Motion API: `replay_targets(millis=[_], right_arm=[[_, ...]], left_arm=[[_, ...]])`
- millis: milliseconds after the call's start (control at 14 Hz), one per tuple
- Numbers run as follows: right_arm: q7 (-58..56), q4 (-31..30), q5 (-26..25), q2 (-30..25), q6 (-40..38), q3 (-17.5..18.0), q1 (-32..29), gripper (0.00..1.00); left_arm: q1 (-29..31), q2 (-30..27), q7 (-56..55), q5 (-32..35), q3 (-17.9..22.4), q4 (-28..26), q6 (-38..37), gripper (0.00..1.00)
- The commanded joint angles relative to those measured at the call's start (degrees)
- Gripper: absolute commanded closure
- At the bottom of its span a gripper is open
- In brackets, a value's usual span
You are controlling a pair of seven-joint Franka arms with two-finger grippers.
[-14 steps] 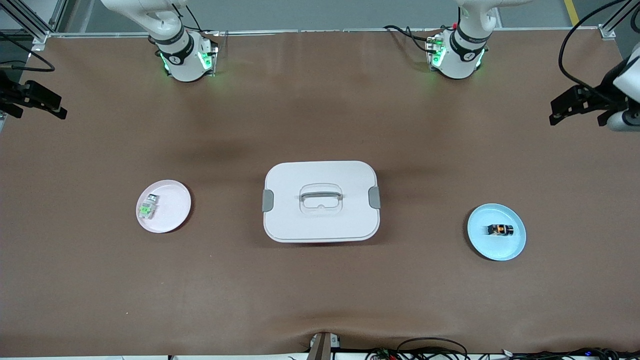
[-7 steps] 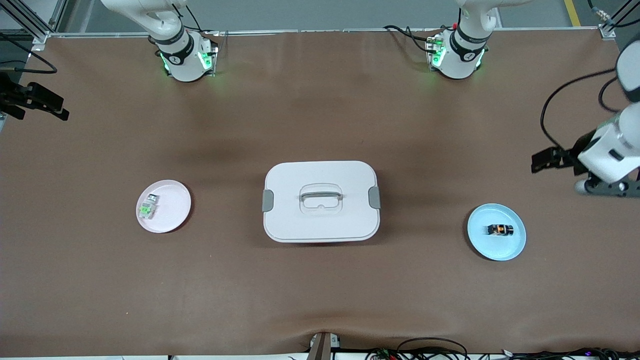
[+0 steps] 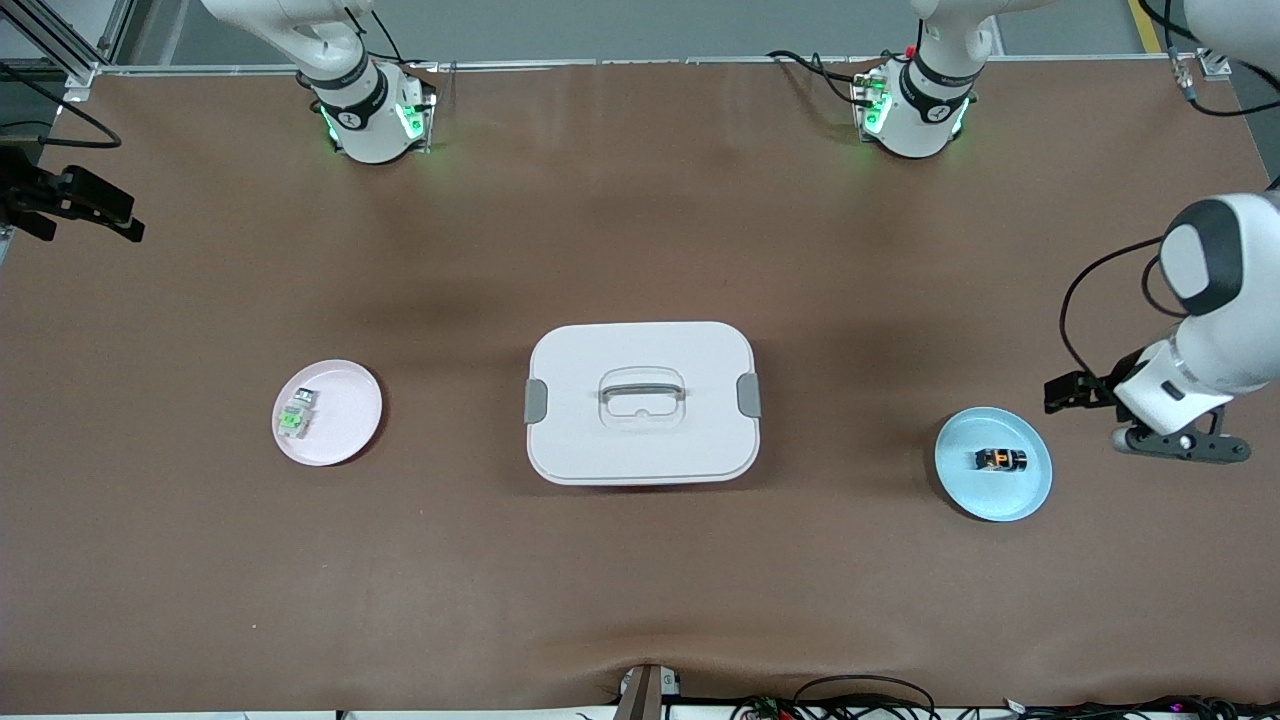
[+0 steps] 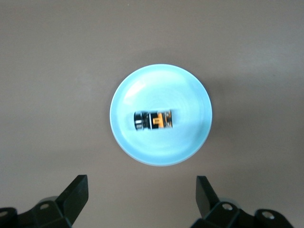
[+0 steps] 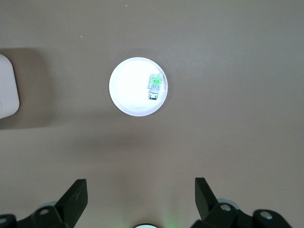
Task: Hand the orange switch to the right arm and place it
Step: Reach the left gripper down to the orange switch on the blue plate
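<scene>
Next, I close my left gripper on both ends of the orange switch (image 3: 1000, 460) (image 4: 153, 120) in the light blue plate, with its fingers reaching along the switch's length.
The orange switch (image 3: 1001, 459) (image 4: 153, 120), a tiny black part with an orange middle, lies on its side in a light blue plate (image 3: 960, 485) (image 4: 190, 95) toward the left arm's end of the table. My left gripper (image 3: 1066, 393) (image 4: 141, 183) hangs over bare table just beside that plate, open, nothing between its fingers. The right arm is held over its own end of the table. Its right gripper (image 3: 118, 212) (image 5: 141, 186) is open and empty, looking down on the pink plate.
A white lidded box (image 3: 640, 350) (image 5: 7, 88) with a grey handle sits mid-table. A pink plate (image 3: 350, 400) (image 5: 126, 95) toward the right arm's end holds a small white-grey part with a green face (image 3: 294, 413) (image 5: 156, 85). Cables run along the table's front edge.
My left arm has swung down from the table's end to just beside the blue plate. The right gripper has barely shifted. Switch and plates are where they were.
</scene>
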Motion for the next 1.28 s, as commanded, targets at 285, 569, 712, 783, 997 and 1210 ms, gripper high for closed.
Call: replay_targets(millis=[285,569,712,783,997,1210], right_arm=[[-0.6,1.3,-1.0,0.4,-0.4,0.0,-0.1,0.0],[-0.6,1.4,-2.0,0.4,-0.6,0.1,0.1,0.0],[-0.6,1.4,-2.0,0.4,-0.6,0.1,0.2,0.0],[-0.6,1.4,-2.0,0.4,-0.6,0.1,0.5,0.0],[-0.6,1.4,-2.0,0.5,-0.6,0.1,0.6,0.0],[-0.6,1.3,-2.0,0.5,-0.6,0.1,1.1,0.0]], left_arm=[[-0.4,8.1,0.6,5.9,-0.3,0.2,8.6,0.0],[-0.8,11.4,0.4,5.2,-0.5,0.6,12.5,0.0],[-1.1,12.9,-0.3,5.2,-0.6,0.7,13.8,0.0],[-1.1,13.3,-0.4,5.2,-0.6,0.7,13.9,0.0],[-1.2,13.2,0.7,5.2,-0.7,0.6,13.5,0.0],[-1.9,15.0,0.3,5.7,-0.6,0.9,13.7,0.0]])
